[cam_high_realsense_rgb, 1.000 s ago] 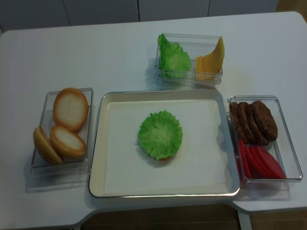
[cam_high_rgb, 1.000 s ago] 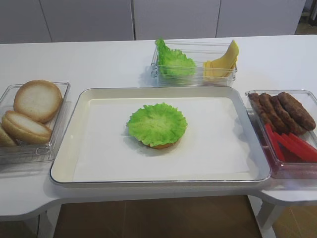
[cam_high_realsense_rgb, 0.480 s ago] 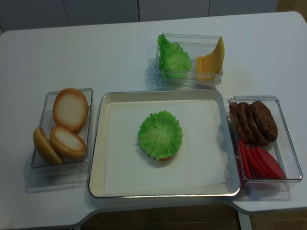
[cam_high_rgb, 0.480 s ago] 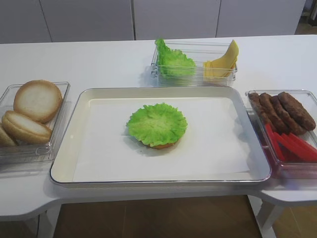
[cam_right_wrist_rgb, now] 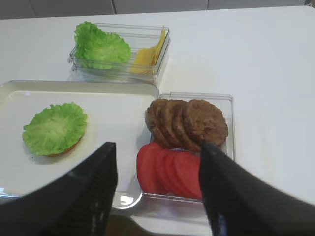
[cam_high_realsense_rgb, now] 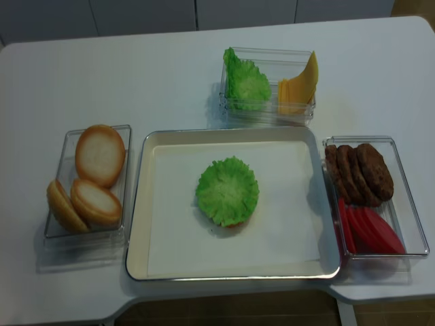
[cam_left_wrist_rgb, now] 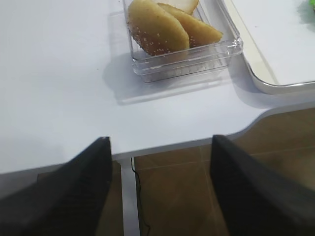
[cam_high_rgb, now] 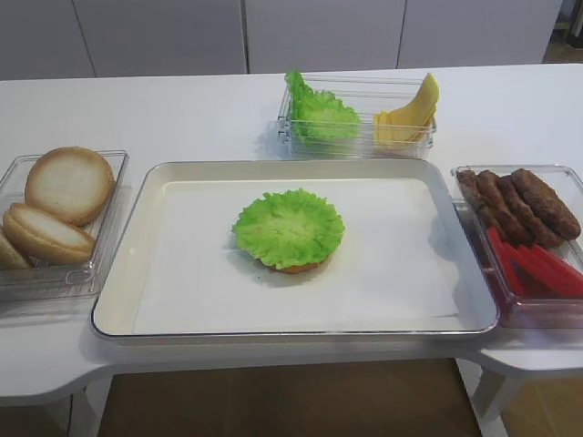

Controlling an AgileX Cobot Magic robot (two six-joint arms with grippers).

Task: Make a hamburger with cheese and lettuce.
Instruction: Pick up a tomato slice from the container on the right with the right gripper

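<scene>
The red tomato slice nearest the metal tray is next for my right gripper, which should go to it and close on that slice's upper edge [cam_high_realsense_rgb: 345,227] [cam_right_wrist_rgb: 147,167].
The hamburger [cam_high_rgb: 296,266] sits mid-tray as a tan bun base under a ruffled lettuce [cam_high_rgb: 289,228] leaf, also seen as the hamburger [cam_high_realsense_rgb: 227,191] and hamburger [cam_right_wrist_rgb: 55,129]. Pale-yellow cheese [cam_high_rgb: 405,114] slices lean in the right half of the back clear box, next to a spare green leaf [cam_high_rgb: 319,114]. My right gripper [cam_right_wrist_rgb: 156,146] is open with nothing in it, held back in front of the table, short of the patty-and-tomato box. My left gripper [cam_left_wrist_rgb: 160,140] is open and holds nothing, above the table's front edge, near the bun box. Neither gripper shows in the high views.
A metal tray [cam_high_rgb: 118,300] lined with white paper holds the hamburger. A clear box of pale bun halves [cam_high_rgb: 55,209] stands to its left. A clear box on the right holds brown patties [cam_high_rgb: 524,205] and red tomato slices [cam_high_rgb: 537,269].
</scene>
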